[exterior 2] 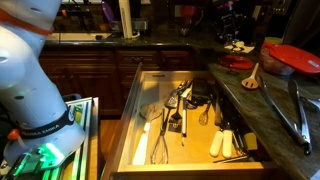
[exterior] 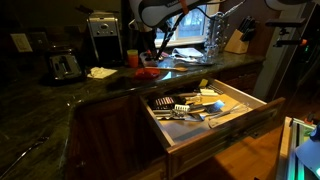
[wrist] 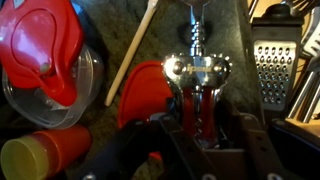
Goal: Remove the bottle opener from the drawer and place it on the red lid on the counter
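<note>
I need to release the bottle opener on the middle of the flat red lid (exterior: 148,73) (wrist: 158,106), next to the wooden spoon.
In the wrist view my gripper (wrist: 198,118) is shut on the bottle opener (wrist: 198,68), a chrome winged corkscrew type. It holds the opener above the flat red lid (wrist: 145,92) on the dark counter (wrist: 225,30). The red lid also shows in both exterior views (exterior: 150,72) (exterior 2: 237,62). The drawer (exterior: 262,104) (exterior 2: 132,110) stands pulled open with several utensils inside. The arm (exterior: 152,14) reaches down over the counter.
A clear bowl with a red cover (wrist: 45,55) (exterior 2: 295,58) and an orange-red cup (wrist: 45,155) lie left of the lid. A wooden spoon (wrist: 135,45) (exterior 2: 252,78) lies beside it. Tongs (exterior 2: 300,112) rest on the counter. A grater (wrist: 272,70) lies in the drawer.
</note>
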Robot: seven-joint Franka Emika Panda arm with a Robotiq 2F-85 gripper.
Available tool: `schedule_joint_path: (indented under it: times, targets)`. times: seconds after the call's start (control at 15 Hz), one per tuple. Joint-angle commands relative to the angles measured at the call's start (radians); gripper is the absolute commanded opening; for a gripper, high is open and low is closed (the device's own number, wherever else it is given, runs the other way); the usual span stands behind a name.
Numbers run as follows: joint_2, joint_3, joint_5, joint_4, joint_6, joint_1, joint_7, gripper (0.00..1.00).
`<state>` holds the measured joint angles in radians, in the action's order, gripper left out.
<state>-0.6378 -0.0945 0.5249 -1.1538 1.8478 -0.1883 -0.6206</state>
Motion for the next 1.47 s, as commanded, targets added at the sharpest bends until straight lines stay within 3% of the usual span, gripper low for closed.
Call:
schedule_joint_path:
  times: [0.0,0.6,0.67,0.93,1.0,1.07,1.13,1.4]
  targets:
    - [-0.155,0.017,-0.002,0.200,0.021,-0.017,-0.090,0.21]
    - [-0.353,0.047,-0.039,0.406,0.046,-0.046,-0.220,0.21]
    - [-0.364,0.017,-0.016,0.415,0.043,-0.031,-0.222,0.21]
    - [-0.393,0.012,-0.022,0.443,0.036,-0.027,-0.253,0.21]
    - [-0.396,0.015,-0.020,0.447,0.029,-0.028,-0.257,0.25]
    - [-0.398,0.014,-0.022,0.451,0.030,-0.027,-0.260,0.70]
    - [-0.399,0.016,-0.019,0.456,0.029,-0.028,-0.263,0.71]
    - [-0.372,0.010,-0.033,0.475,-0.015,-0.029,-0.257,0.99]
